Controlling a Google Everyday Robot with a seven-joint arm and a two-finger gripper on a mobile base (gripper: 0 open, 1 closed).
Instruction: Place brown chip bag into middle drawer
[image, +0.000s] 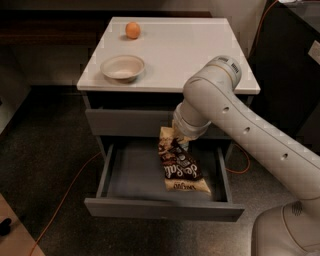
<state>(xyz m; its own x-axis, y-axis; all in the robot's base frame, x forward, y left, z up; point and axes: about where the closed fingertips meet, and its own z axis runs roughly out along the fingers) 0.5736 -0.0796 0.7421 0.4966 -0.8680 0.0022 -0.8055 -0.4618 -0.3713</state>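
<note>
Next, I release the brown chip bag, which hangs tilted over the open drawer, on the middle drawer's grey bottom (184, 179), close behind the front panel of the drawer.
The brown chip bag (181, 166) has tan-yellow ends and white lettering. It hangs tilted over the open middle drawer (135, 172), and its lower end rests on or just above the drawer's grey floor at the right. My gripper (176, 143) is at the bag's upper end, just under the closed drawer front above, and is mostly hidden by my white arm (235, 125). It appears to be holding the bag's top edge.
A white bowl (122, 67) and a small orange ball (132, 30) sit on the white cabinet top (200, 55). An orange cable (70, 192) runs over the dark floor at the left. My base (290, 230) stands at the lower right.
</note>
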